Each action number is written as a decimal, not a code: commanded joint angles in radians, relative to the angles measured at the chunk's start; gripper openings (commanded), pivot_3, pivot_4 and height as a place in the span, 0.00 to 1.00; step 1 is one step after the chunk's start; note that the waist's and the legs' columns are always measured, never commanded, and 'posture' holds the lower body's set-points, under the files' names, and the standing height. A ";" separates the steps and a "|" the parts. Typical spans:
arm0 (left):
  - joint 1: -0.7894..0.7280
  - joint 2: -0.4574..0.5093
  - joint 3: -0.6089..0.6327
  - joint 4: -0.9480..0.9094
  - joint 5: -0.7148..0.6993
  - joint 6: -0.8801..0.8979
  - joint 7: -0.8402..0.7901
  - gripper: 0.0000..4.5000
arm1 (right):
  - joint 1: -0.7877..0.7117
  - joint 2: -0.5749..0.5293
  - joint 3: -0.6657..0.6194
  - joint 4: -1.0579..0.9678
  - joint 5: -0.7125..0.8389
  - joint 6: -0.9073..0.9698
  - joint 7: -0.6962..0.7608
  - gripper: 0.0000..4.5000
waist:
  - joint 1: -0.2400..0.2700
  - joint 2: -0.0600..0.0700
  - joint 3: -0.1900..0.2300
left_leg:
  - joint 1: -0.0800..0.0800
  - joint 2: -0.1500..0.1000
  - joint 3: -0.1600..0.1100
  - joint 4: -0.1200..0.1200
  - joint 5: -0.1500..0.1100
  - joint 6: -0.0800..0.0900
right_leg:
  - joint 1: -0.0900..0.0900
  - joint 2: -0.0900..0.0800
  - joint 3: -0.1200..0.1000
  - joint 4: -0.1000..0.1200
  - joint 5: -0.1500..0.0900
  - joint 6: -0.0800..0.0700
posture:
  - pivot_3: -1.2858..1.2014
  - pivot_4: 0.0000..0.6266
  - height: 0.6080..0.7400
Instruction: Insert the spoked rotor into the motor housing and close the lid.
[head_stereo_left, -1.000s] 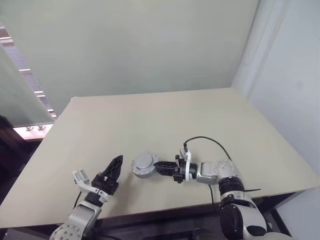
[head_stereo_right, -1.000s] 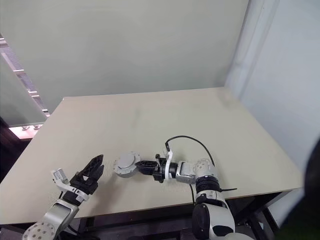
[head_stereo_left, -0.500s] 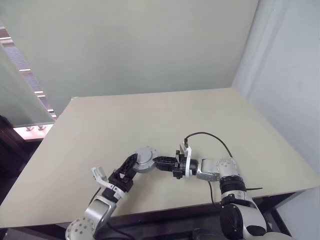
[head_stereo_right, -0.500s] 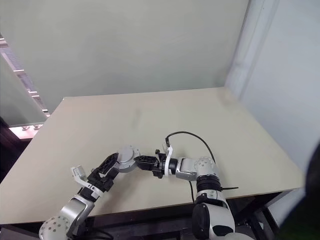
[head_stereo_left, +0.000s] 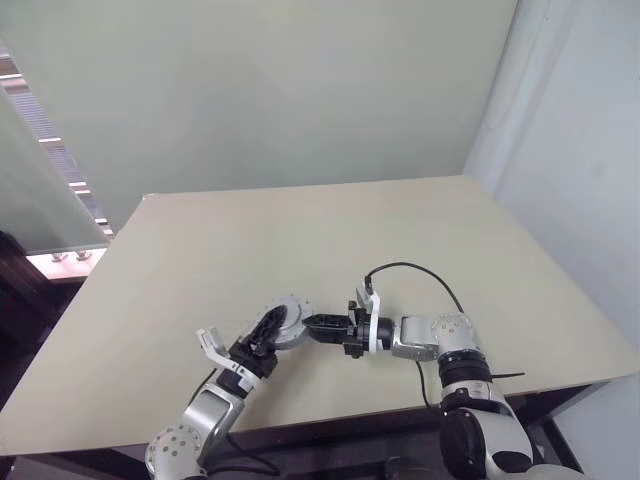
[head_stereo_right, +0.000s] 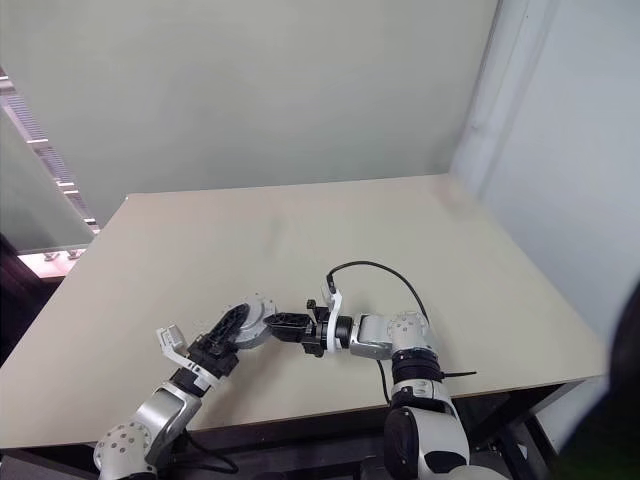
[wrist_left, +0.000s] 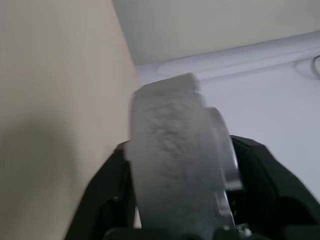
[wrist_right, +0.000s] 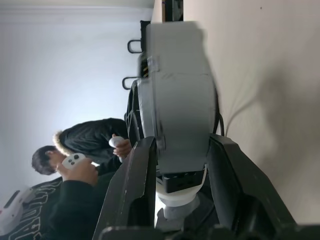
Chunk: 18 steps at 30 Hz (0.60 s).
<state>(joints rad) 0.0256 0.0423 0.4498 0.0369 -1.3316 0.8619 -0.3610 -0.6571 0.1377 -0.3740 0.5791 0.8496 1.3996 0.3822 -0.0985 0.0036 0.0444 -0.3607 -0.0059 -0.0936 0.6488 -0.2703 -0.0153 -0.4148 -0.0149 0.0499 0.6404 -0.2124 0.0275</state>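
Observation:
The motor housing, now hanging just above the table, will be set down by my left gripper and let go on the bare table (head_stereo_left: 183, 338) beside its white bracket, toward the window side.
The motor housing (head_stereo_left: 291, 316), a round grey metal part, hangs just above the table (head_stereo_left: 300, 230) near its front edge. My right gripper (head_stereo_left: 309, 325) reaches in from the right and is shut on its rim. From the left, my left gripper (head_stereo_left: 271, 327) has its black fingers pressed against the housing's two sides. The left wrist view shows the housing (wrist_left: 170, 165) edge-on between the fingers (wrist_left: 112, 190). In the right wrist view the housing (wrist_right: 175, 100) sits clamped between two dark fingers (wrist_right: 132, 185). The spoked rotor is hidden, and I cannot tell the lid apart from the housing.
A black cable (head_stereo_left: 412, 270) loops over the table from my right wrist. A pale wall (head_stereo_left: 580, 180) runs along the table's right side. A person (wrist_right: 80, 165) in dark clothes holding white controllers appears in the right wrist view.
My left gripper has swung right from open tabletop to the housing, and its wide-open fingers have closed in on it. The right gripper has kept its hold.

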 joint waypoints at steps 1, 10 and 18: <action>-0.015 0.011 -0.012 -0.010 0.001 0.001 -0.007 0.50 | -0.032 0.107 0.016 -0.073 0.071 0.001 0.041 0.27 | 0.000 0.000 0.000 | 0.000 0.000 0.000 0.000 0.000 0.000 | 0.000 0.000 0.000 0.000 0.000 0.000 | 0.52 0.00 1.00; -0.015 0.008 -0.017 -0.007 0.000 -0.022 -0.010 0.48 | 0.012 0.083 0.125 -0.149 0.052 -0.072 0.114 0.57 | 0.000 0.000 0.000 | 0.000 0.000 0.000 0.000 0.000 0.000 | 0.000 0.000 0.000 0.000 0.000 0.000 | 0.52 0.00 1.00; -0.024 0.009 -0.008 -0.008 0.006 -0.053 -0.018 0.46 | 0.016 0.076 0.147 -0.150 0.015 -0.176 0.079 1.00 | 0.000 0.000 0.000 | 0.000 0.000 0.000 0.000 0.000 0.000 | 0.000 0.000 0.000 0.000 0.000 0.000 | 0.52 0.00 1.00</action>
<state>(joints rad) 0.0217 0.0438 0.4454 0.0540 -1.3251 0.8151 -0.3672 -0.6213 0.1420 -0.2249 0.4842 0.8393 1.2543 0.4408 -0.0986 0.0036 0.0445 -0.3606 -0.0058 -0.0937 0.6491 -0.2704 -0.0153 -0.4149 -0.0148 0.0499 0.6404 -0.2124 0.0275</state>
